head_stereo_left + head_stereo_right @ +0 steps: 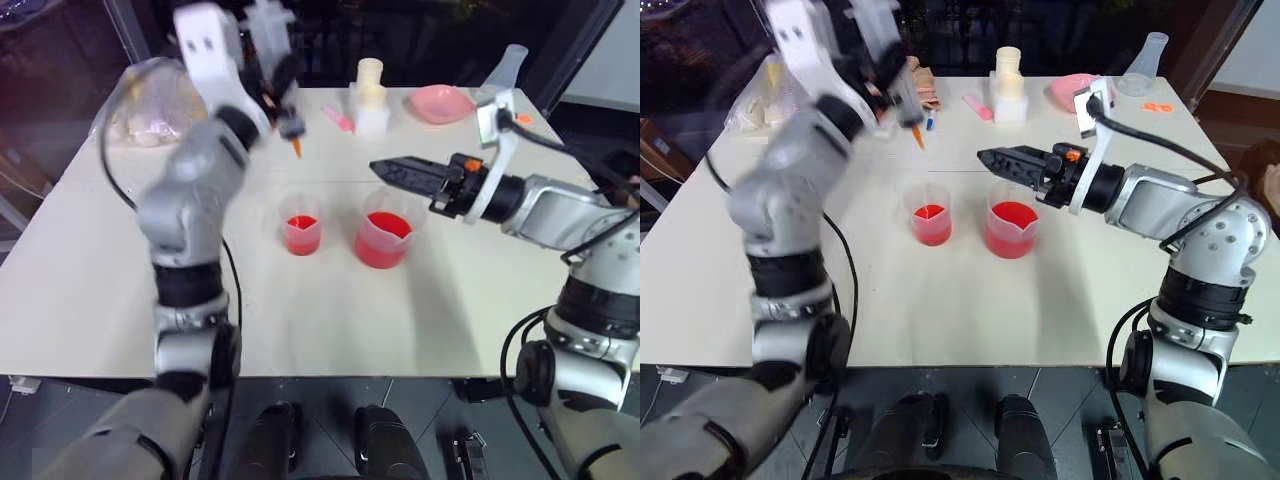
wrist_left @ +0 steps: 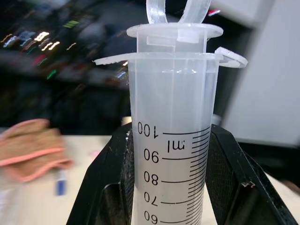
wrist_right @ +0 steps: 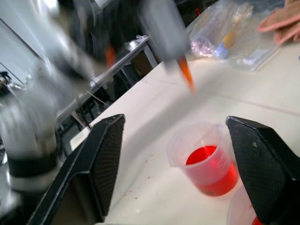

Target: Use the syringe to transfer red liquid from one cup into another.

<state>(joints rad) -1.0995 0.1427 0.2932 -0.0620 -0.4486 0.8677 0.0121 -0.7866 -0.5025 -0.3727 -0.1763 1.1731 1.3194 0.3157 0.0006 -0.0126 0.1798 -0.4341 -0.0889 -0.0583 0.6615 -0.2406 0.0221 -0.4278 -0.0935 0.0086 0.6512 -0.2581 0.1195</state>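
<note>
The robot's left gripper should put the syringe, now raised over the table, down on the white table (image 1: 247,219) next to the smaller cup, on the side facing away from the beaker.
My left gripper (image 2: 171,136) is raised over the far left of the table and shut on the syringe (image 2: 171,140). The clear barrel stands upright between the black fingers (image 2: 108,187), with its orange tip (image 1: 298,148) pointing down above the table. No red shows in the part of the barrel I can see. The smaller cup (image 1: 301,226) and the wider beaker (image 1: 385,236) stand side by side mid-table, both holding red liquid (image 1: 383,228). My right gripper (image 1: 395,170) is open and level just above the beaker's far rim, holding nothing.
At the back of the white table (image 1: 100,300) are a white bottle (image 1: 370,95), a pink dish (image 1: 440,102), a conical flask (image 1: 510,65) and a small pink item (image 1: 338,118). A plastic bag (image 1: 150,115) lies at the back left, and a blue pen (image 1: 930,122) near a pink cloth.
</note>
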